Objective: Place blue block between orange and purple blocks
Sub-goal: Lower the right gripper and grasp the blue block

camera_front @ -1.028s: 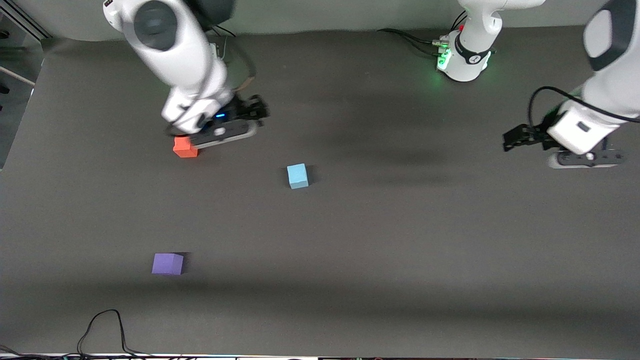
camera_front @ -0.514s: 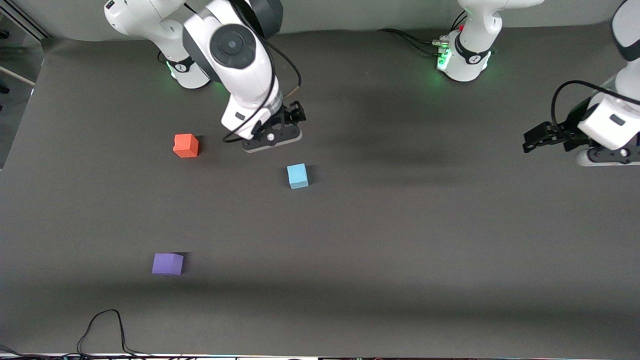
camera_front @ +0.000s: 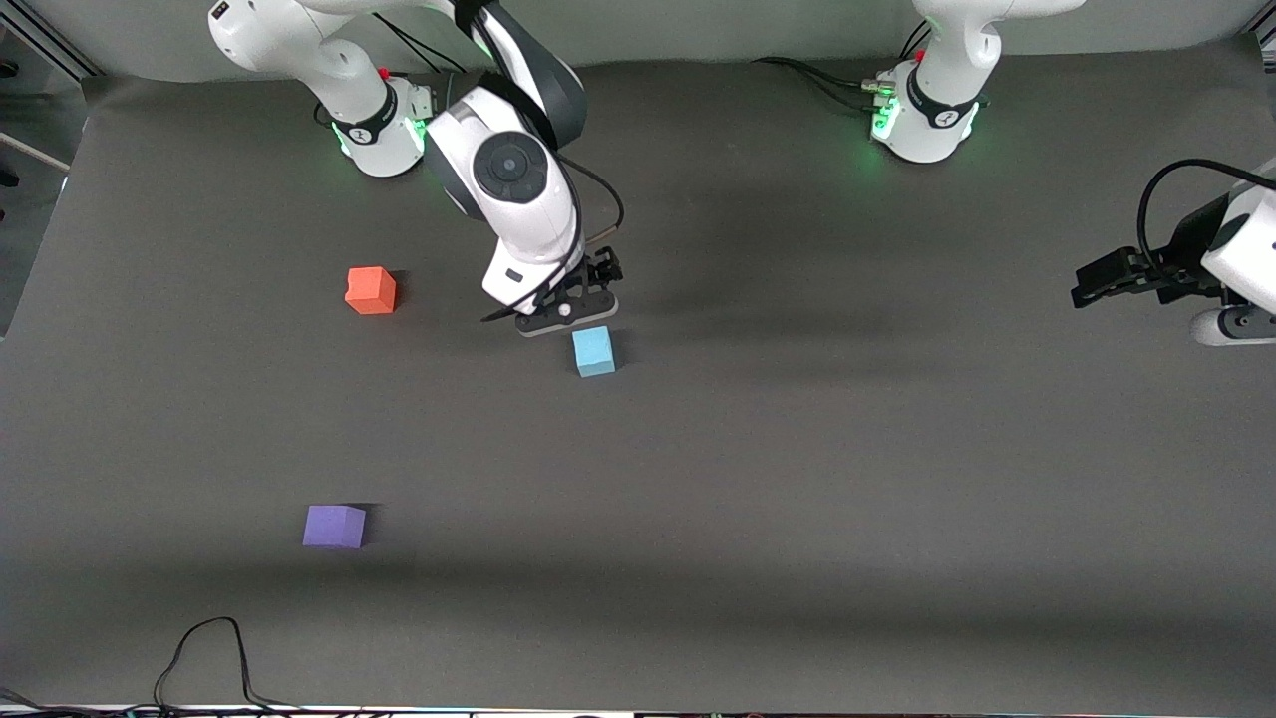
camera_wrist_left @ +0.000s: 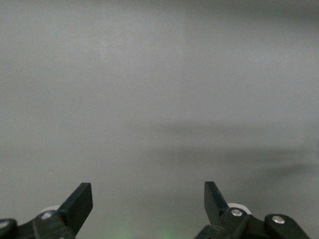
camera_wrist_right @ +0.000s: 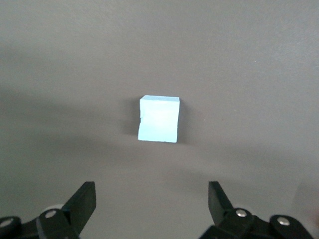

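My right gripper will grip the middle of the blue block point(camera_front: 594, 352) point(camera_wrist_right: 158, 120), across the blue block's side toward the orange block and its opposite side.
The light blue block point(camera_front: 594, 351) sits on the dark mat near the table's middle; it also shows in the right wrist view point(camera_wrist_right: 158, 119). The orange block point(camera_front: 371, 290) lies toward the right arm's end. The purple block point(camera_front: 334, 526) lies nearer the front camera than the orange one. My right gripper point(camera_front: 568, 304) hangs open and empty over the mat just beside the blue block, its fingertips point(camera_wrist_right: 82, 199) apart and short of it. My left gripper point(camera_front: 1107, 284) is open and empty, waiting over the left arm's end of the table, with only bare mat between its fingertips point(camera_wrist_left: 79, 201).
A black cable point(camera_front: 204, 653) loops on the mat at the edge nearest the front camera. The arm bases point(camera_front: 922, 115) stand along the table's robot side.
My right gripper has swung from over the orange block across the mat to just beside the blue block. My left gripper has drifted outward toward its end of the table. The blocks have not moved.
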{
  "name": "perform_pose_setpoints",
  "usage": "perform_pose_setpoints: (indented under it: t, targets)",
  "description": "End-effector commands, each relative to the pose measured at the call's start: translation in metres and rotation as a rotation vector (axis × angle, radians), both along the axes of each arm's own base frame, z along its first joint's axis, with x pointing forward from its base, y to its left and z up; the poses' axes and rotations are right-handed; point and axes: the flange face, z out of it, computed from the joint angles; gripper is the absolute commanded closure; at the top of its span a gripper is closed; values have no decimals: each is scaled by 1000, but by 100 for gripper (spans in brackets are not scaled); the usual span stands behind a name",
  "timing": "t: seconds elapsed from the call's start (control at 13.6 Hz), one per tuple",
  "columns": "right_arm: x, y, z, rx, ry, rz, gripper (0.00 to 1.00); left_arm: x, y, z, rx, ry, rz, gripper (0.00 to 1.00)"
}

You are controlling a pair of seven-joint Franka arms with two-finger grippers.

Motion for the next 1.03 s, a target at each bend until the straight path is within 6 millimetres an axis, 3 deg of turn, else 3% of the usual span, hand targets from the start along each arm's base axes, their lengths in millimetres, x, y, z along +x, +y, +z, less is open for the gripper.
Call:
perform_pose_setpoints:
  t: [0.0, 0.51, 0.95]
  targets:
    - [4, 2, -31, -11, -27, 19, 0, 1, 4, 6, 15, 4, -15, 0]
    - [14, 2, -104, -15, -74, 15, 0, -1, -1, 0, 16, 16, -58, 0]
    - [20, 2, -143, 7, -107, -10, 0, -1, 3, 1, 19, 13, -51, 0]
